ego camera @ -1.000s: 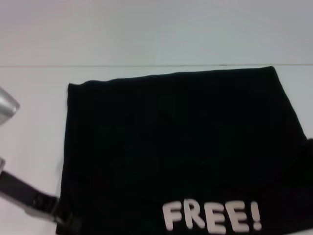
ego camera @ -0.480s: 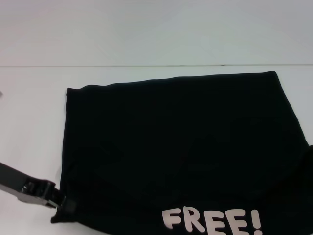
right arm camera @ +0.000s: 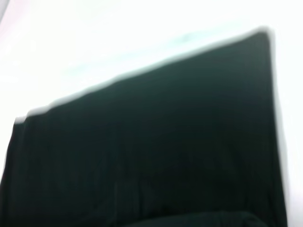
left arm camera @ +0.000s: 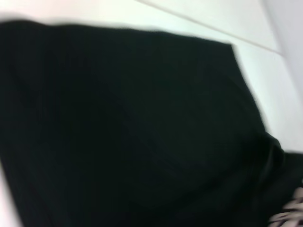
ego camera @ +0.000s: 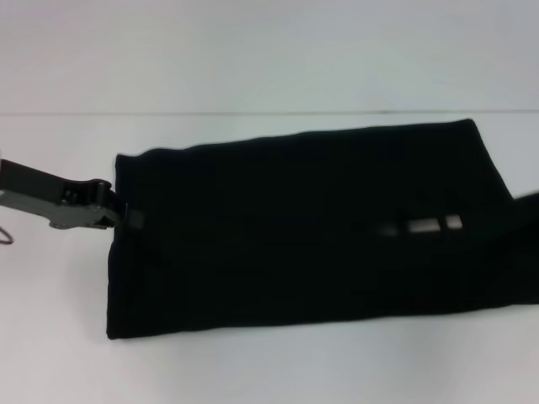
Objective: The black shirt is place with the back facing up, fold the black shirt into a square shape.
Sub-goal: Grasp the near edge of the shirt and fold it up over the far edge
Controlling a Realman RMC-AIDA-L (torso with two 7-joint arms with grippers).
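Observation:
I should use my right gripper to let go of the black shirt's lifted edge, now folded over toward the far edge, on the shirt's far corner (ego camera: pixel 482 124) (right arm camera: pixel 271 40), next to the seam across the table.
The black shirt (ego camera: pixel 303 227) lies across the white table (ego camera: pixel 253 370), with its near part lifted and folded over toward the far edge. A sliver of the white letters (ego camera: pixel 421 225) shows under the raised fold. My left gripper (ego camera: pixel 118 215) is shut on the shirt's left edge, about halfway up. My right gripper (ego camera: pixel 529 206) is a dark blur at the shirt's right edge and holds that side of the fold. The left wrist view is filled with black cloth (left arm camera: pixel 132 123), with a bit of lettering (left arm camera: pixel 291 213). The right wrist view also shows the cloth (right arm camera: pixel 156 151).
A seam in the table (ego camera: pixel 253 113) runs behind the shirt, with more white table beyond. Bare white table lies in front of the shirt and to its left (ego camera: pixel 50 320).
Both grippers have carried the shirt's near edge up and away from me. The "FREE!" letters have turned under the fold, and the left gripper has moved from the near left corner to mid-left.

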